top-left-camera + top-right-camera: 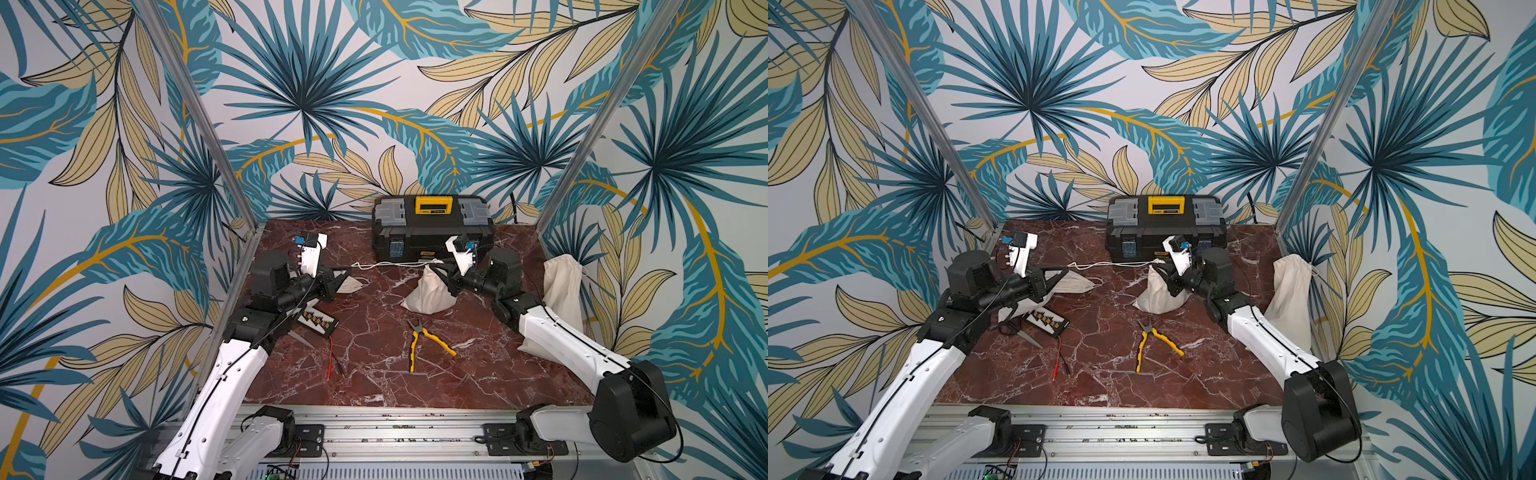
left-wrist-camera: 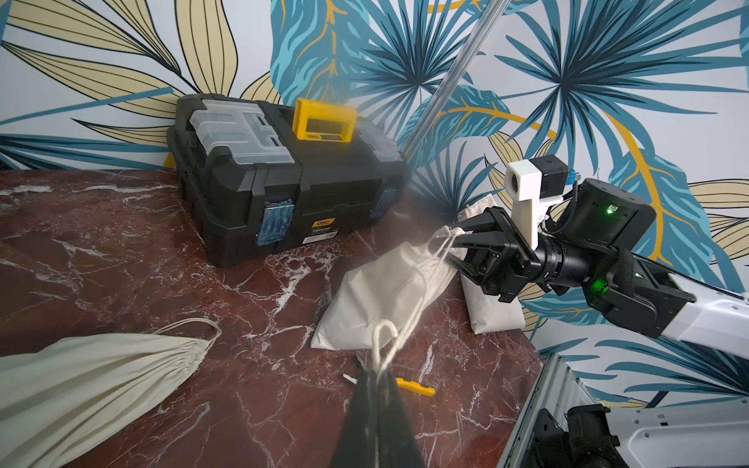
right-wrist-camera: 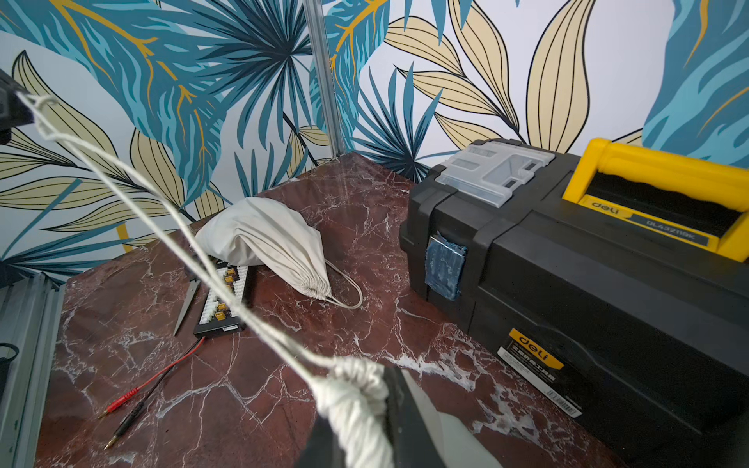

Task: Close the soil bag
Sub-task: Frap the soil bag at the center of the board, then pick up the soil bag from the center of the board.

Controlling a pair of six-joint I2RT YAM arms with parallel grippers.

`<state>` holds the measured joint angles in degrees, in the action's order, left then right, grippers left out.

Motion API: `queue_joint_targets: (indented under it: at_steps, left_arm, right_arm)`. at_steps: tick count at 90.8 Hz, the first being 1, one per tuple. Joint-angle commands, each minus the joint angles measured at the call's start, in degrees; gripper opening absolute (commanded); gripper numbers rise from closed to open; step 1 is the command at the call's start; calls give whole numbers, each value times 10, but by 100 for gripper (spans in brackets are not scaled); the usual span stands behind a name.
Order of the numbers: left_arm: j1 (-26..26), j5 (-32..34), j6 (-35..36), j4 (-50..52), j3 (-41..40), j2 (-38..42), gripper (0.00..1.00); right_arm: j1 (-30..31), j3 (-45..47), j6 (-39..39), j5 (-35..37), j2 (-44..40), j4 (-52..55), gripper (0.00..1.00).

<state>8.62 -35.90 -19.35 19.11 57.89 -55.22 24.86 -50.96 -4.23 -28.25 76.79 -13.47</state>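
Observation:
The robot's left gripper needs to release the string on top of the second cloth bag (image 1: 313, 281) (image 2: 97, 366).
The soil bag (image 1: 426, 297) is a cream cloth sack slumped mid-table in both top views, seen too as the soil bag (image 1: 1156, 297). My right gripper (image 1: 438, 270) is shut on its bunched neck (image 3: 356, 389). From the neck the white drawstring (image 1: 395, 264) runs taut to the left. My left gripper (image 1: 349, 270) is shut on the end of that drawstring (image 2: 417, 300), and in the left wrist view the cord enters the closed left gripper (image 2: 377, 370). The bag's mouth is hidden by the right gripper's fingers.
A black toolbox (image 1: 432, 226) with a yellow handle stands at the back wall. Yellow pliers (image 1: 424, 338) lie in front of the soil bag. A second cloth bag (image 1: 353, 284), a connector board (image 1: 318, 322), scissors (image 1: 301, 338) and red and black leads (image 1: 332, 357) lie left. A third bag (image 1: 561, 291) leans at the right wall.

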Motion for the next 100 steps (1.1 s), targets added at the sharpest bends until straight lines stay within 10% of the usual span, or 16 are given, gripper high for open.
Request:
queue_joint_targets:
  at_steps: [1,34,79,100]
  left_arm:
    - [-122,254,-6,-65,32,54,0]
    - [-117,149,-50,-120,56,24,0]
    - [-111,264,27,-37,175,-25,0]
    - [-104,353,60,-13,86,-40,0]
  right_arm:
    - [-219,32,66,436,21,150,12]
    - [-116,-5,76,387,40,108,12]
    - [136,-439,84,269,287,-13,13]
    - [142,-481,69,244,351,66,54]
